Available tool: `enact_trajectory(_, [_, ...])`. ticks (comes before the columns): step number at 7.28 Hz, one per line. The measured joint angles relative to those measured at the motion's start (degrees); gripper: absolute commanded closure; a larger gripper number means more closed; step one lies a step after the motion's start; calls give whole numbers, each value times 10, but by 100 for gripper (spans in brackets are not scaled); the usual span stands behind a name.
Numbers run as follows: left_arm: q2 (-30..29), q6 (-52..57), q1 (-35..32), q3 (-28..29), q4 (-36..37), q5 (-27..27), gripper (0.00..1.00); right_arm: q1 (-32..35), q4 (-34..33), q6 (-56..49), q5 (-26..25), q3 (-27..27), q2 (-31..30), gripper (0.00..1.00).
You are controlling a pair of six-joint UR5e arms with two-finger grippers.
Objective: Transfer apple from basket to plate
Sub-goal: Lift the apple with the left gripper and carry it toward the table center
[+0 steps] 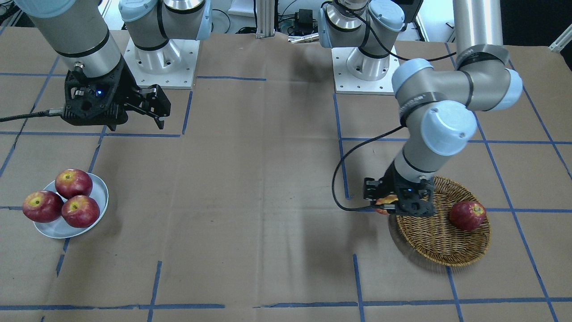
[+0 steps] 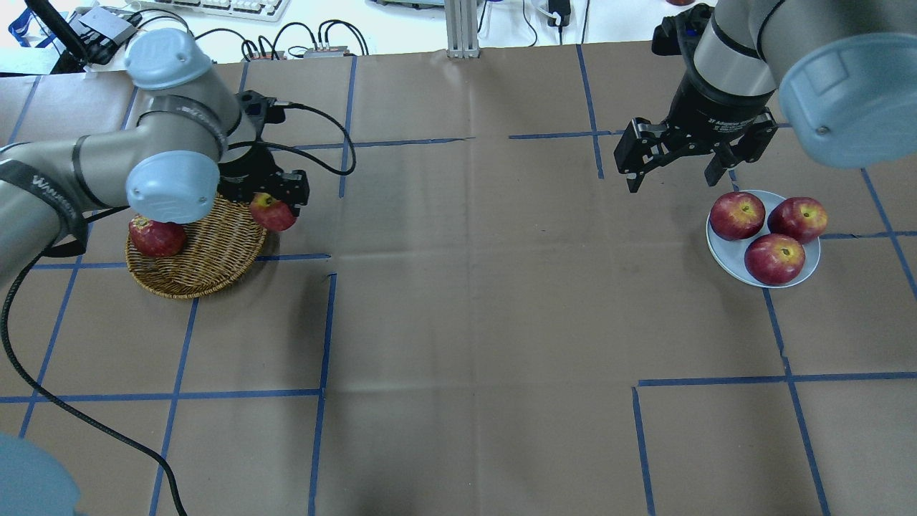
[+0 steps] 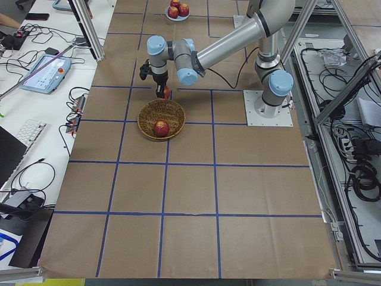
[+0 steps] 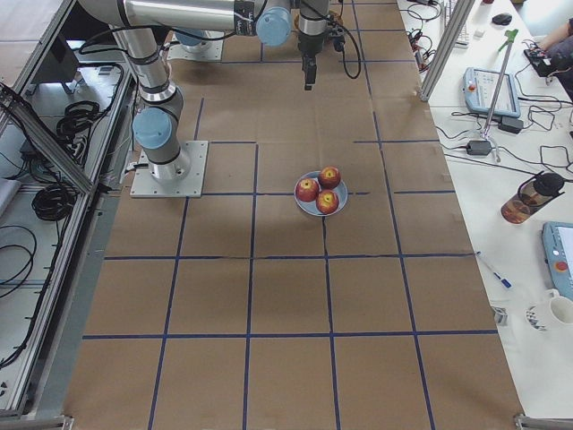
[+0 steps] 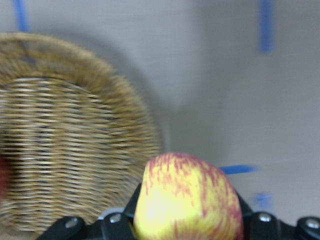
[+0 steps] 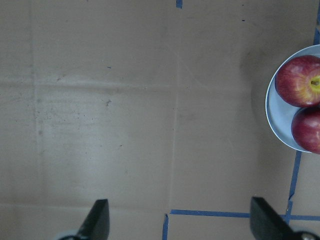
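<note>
Next, my left gripper sets the yellow-streaked apple down and lets go of it on the bare brown paper midway (image 1: 258,209) between the basket and the plate.
My left gripper (image 2: 276,208) is shut on the yellow-streaked apple (image 2: 273,211) and holds it above the inner rim of the wicker basket (image 2: 208,261). The apple also shows in the left wrist view (image 5: 187,200), close and yellow with red streaks, and in the front view (image 1: 384,204), partly hidden by the gripper (image 1: 393,206). The basket (image 1: 440,243) holds one dark red apple (image 1: 467,215). The pale plate (image 2: 723,254) on the far side carries three red apples. My right gripper (image 2: 673,161) is open and empty, hovering near the plate's back edge.
Brown paper with blue tape lines covers the table. A black cable (image 2: 71,412) trails from the left arm across the table's left side. The two arm bases (image 1: 161,58) stand at the robot's edge. The plate's rim (image 6: 274,112) shows at the right wrist view's right edge.
</note>
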Motion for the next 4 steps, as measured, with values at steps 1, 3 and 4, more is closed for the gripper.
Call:
enact_trajectory(1, [-9, -80, -58, 16, 0, 0, 48, 0, 0, 0, 0, 0, 0, 0])
enact_trajectory(3, [-68, -192, -160, 71, 3, 2, 47, 0, 0, -1, 0, 0, 1, 0])
enact_trajectory(4, [-104, -227, -197, 105, 5, 3, 48, 0, 0, -1, 0, 0, 1, 0])
